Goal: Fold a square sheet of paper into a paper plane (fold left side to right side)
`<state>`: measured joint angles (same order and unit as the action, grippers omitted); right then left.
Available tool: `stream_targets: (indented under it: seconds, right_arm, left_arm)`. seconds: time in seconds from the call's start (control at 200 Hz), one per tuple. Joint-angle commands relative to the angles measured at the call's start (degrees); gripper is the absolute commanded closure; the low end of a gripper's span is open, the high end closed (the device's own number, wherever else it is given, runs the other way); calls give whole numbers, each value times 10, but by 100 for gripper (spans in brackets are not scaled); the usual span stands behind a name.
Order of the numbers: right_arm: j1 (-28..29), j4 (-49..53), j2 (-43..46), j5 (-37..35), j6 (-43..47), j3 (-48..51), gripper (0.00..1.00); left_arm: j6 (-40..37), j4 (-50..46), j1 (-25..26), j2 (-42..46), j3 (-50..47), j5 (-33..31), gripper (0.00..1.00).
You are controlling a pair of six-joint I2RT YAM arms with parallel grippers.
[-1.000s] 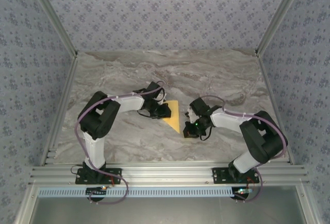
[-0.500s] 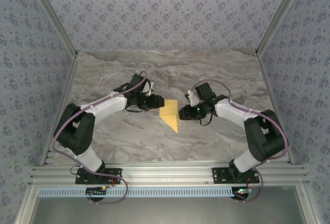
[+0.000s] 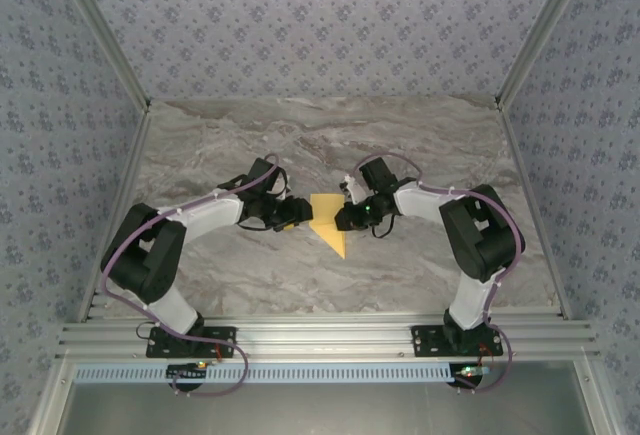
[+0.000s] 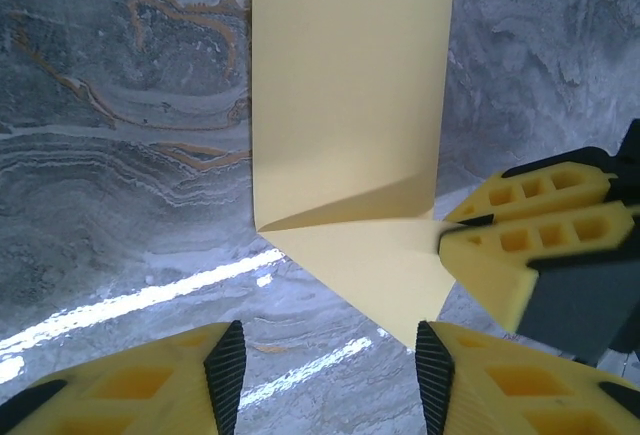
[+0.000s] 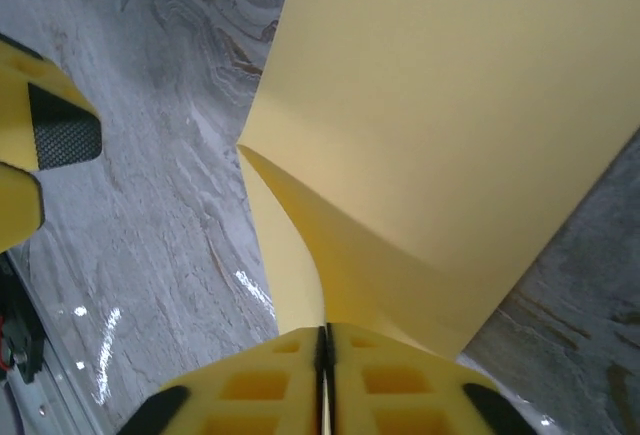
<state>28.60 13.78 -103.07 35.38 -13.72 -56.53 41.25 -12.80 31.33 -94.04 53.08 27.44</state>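
My right gripper needs to let go of the folded flap, as it curls up and sticks out past the sheet's edge, and take the flap nearer the sheet's pointed tip point(image 4: 403, 327).
The yellow-orange sheet of paper point(image 3: 326, 209) lies partly folded mid-table, with a pointed corner toward the near edge. In the left wrist view the sheet of paper point(image 4: 350, 95) shows a raised crease above a flat triangular part. My right gripper point(image 3: 344, 218) is shut on the sheet's right edge and lifts a curling flap point(image 5: 330, 255). Its fingers point(image 4: 520, 240) pinch that edge, and the right gripper point(image 5: 323, 347) has its jaws pressed together on the paper. My left gripper point(image 3: 297, 213) stands open just left of the sheet. The left gripper point(image 4: 330, 380) has nothing between its pads, and its right pad is beside the paper's tip.
The marble table point(image 3: 420, 145) stretches behind and to both sides of the paper. Aluminium frame rails point(image 3: 320, 337) run along the near edge, with patterned walls point(image 3: 320, 25) around. Both arms reach inward, so their wrists are close together over the middle.
The left gripper has come off the paper, opened and settled at its left side. The right gripper has moved left to the paper's right edge and shut on it.
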Motion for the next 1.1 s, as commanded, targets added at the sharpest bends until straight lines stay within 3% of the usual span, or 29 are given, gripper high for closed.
stream_targets:
  seconds: [0.0,0.455,0.67,0.745,0.934,1.094]
  right_arm:
    - [-3,21,0,-17,13,-12,94]
    - [-10,26,16,-20,18,0,95]
    - [-10,27,23,-24,18,4,94]
    - [-10,30,36,-35,17,7,87]
    - [-10,50,114,-116,16,26,59]
    - [28,73,188,-215,25,46,47]
  left_arm:
    - [11,15,0,-15,8,12,49]
    - [43,55,16,-68,35,33,48]
    - [49,61,28,-102,68,39,56]
    - [53,64,29,-106,74,40,60]
    - [62,61,31,-94,82,44,64]
    - [77,43,30,-91,90,48,63]
